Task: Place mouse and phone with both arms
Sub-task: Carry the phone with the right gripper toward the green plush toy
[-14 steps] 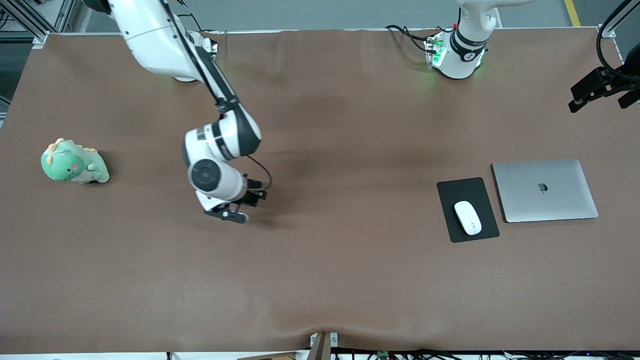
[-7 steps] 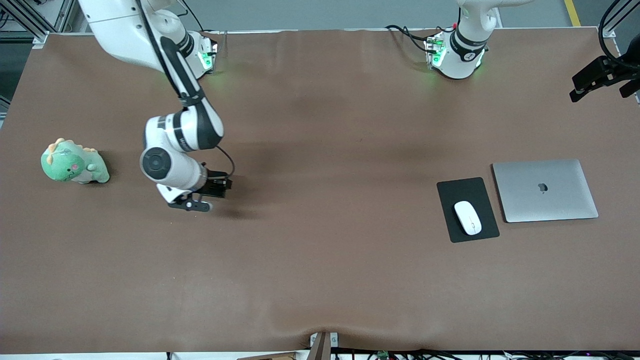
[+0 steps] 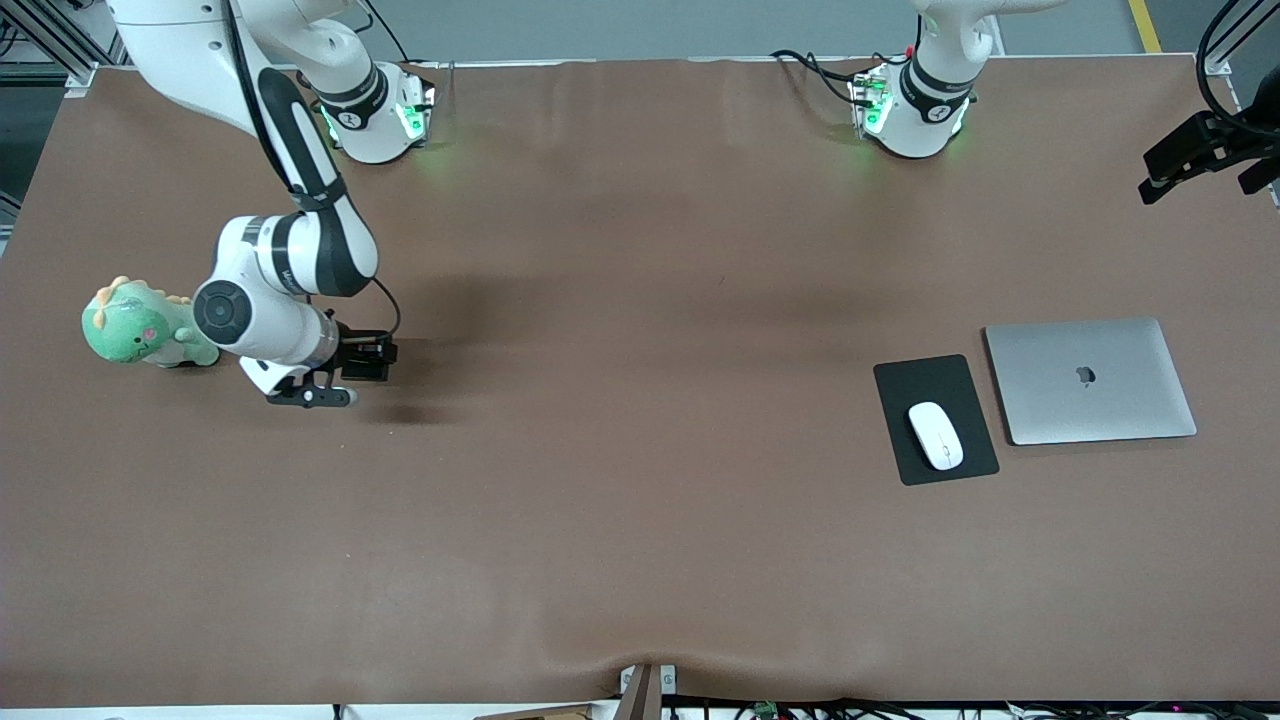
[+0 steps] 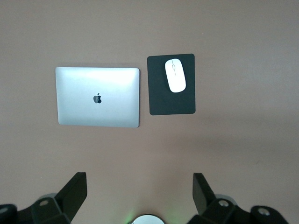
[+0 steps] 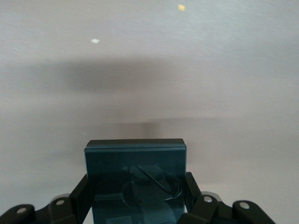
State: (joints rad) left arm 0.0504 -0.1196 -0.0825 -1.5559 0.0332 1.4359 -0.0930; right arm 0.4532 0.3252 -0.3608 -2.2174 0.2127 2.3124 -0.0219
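The robot's right gripper needs to set the phone down on the bare table [image 3: 288, 354] beside the green plush dinosaur.
The white mouse [image 3: 935, 435] [image 4: 175, 75] lies on a black mouse pad [image 3: 938, 378] toward the left arm's end of the table. My right gripper [image 3: 312, 396] [image 5: 136, 185] is shut on the phone [image 5: 135, 163], a dark slab clamped between its fingers. It hangs low over the bare table, close beside a green plush dinosaur [image 3: 140, 325]. My left gripper [image 3: 1200, 175] [image 4: 140, 179] waits high over the left arm's end of the table. It is open with nothing between its fingers, and it looks down on the mouse and the pad.
A closed silver laptop [image 3: 1090, 380] [image 4: 98, 97] lies beside the mouse pad [image 4: 170, 102], toward the left arm's end. The brown cloth on the table [image 3: 640, 500] has a wrinkle at its front edge.
The right arm has swept the phone toward the right arm's end of the table, ending close to the plush dinosaur. The left gripper has shifted only slightly.
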